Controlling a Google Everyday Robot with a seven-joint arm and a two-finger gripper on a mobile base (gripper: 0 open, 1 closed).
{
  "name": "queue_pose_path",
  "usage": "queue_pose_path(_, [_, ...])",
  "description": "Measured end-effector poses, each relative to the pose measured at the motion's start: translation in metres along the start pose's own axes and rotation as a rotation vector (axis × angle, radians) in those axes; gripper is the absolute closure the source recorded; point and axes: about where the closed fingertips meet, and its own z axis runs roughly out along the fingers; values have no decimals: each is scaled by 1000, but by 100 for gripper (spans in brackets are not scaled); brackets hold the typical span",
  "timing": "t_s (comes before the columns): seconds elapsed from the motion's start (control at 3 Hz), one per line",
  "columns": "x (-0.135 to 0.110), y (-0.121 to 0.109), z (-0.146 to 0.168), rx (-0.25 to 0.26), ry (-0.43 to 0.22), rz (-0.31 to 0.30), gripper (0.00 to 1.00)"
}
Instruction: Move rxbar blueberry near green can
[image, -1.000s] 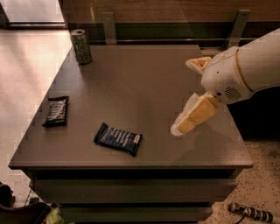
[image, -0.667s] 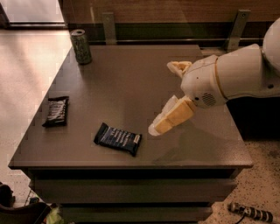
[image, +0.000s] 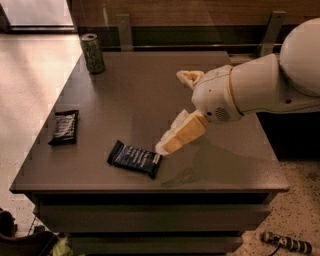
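Next, the gripper closes at the rxbar blueberry's middle (image: 135, 159), leaving both ends out.
The rxbar blueberry (image: 135, 158), a flat dark navy bar with pale lettering, lies near the table's front edge, left of centre. The green can (image: 93, 53) stands upright at the table's far left corner, well away from the bar. My gripper (image: 170, 112) hangs over the table just right of the bar and above it. It is open and empty. Its lower finger (image: 181, 134) points down-left, with its tip close to the bar's right end. Its upper finger (image: 190, 78) is further back.
A black-wrapped bar with white print (image: 65, 127) lies near the left edge of the dark table (image: 135, 95). A wall with a rail and metal brackets (image: 270, 30) runs behind the table. A small object (image: 285, 242) lies on the floor at the front right.
My gripper and arm have moved left and down across the table, from the right side to just beside the rxbar blueberry. The bars and the can have not moved.
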Motion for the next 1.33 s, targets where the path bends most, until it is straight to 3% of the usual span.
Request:
queue_pose_path(0.33, [5, 8, 7, 7, -11, 29, 0])
queue_pose_path(1.33, [1, 46, 44, -4, -127, 81, 0])
